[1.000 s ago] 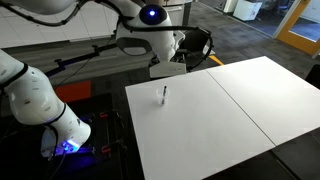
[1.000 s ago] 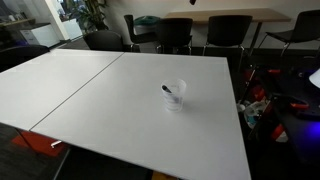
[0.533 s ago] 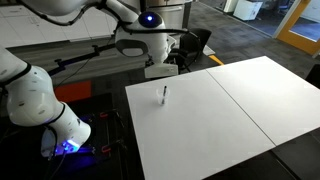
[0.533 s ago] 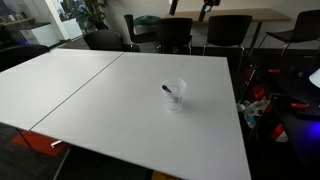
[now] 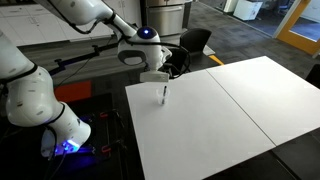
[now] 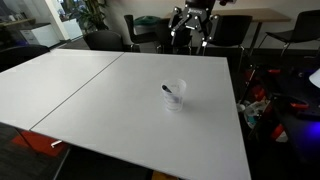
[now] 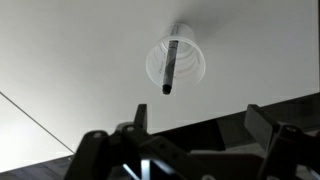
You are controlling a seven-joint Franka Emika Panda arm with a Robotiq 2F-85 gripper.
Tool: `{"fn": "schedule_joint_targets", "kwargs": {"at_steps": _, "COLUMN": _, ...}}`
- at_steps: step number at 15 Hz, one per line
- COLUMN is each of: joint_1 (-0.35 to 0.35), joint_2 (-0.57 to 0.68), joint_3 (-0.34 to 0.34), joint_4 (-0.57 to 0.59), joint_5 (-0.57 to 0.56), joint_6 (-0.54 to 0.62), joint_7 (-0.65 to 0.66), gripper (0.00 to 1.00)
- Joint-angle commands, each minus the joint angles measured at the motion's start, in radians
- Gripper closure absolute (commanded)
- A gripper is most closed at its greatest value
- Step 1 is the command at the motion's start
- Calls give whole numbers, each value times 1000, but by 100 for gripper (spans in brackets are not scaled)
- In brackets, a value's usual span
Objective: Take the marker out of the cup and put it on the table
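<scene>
I will move my gripper to the black marker next and close it on its upper end (image 5: pixel 165 88) (image 7: pixel 167 87), just above the rim of the cup.
The small translucent cup (image 5: pixel 164 98) stands on the white table (image 5: pixel 230 110) near its edge by the robot. The black marker (image 5: pixel 164 92) stands tilted in the cup, its tip above the rim. Both also show in an exterior view, cup (image 6: pixel 176 97) and marker (image 6: pixel 170 93), and in the wrist view, cup (image 7: pixel 177 60) and marker (image 7: pixel 170 66). My gripper (image 5: pixel 167 72) hangs just off the table edge, behind and above the cup, apart from it. It is open and empty (image 7: pixel 200 122), and also shows in an exterior view (image 6: pixel 192 28).
A thin seam (image 6: pixel 75 92) crosses the table. Black chairs (image 6: pixel 176 32) stand behind the gripper, one also showing in an exterior view (image 5: pixel 196 42). The robot base with a blue light (image 5: pixel 68 146) and cables sit beside the table.
The arm has swung down and toward the cup. The gripper has come into view at the top of one exterior view. Cup and marker have not moved.
</scene>
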Motion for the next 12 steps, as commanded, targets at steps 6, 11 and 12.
{"fn": "schedule_joint_targets", "kwargs": {"at_steps": 6, "joint_1": -11, "joint_2": 162, "joint_3": 31, "joint_4": 43, "joint_5": 29, "joint_6": 91, "joint_7": 44, "gripper": 0}}
{"fn": "schedule_joint_targets", "kwargs": {"at_steps": 11, "joint_1": -7, "joint_2": 199, "joint_3": 40, "joint_4": 71, "joint_5": 48, "joint_6": 95, "joint_7": 46, "gripper": 0}}
{"fn": "schedule_joint_targets", "kwargs": {"at_steps": 12, "joint_1": -6, "joint_2": 206, "joint_3": 43, "joint_4": 78, "joint_5": 47, "joint_6": 95, "joint_7": 48, "gripper": 0}}
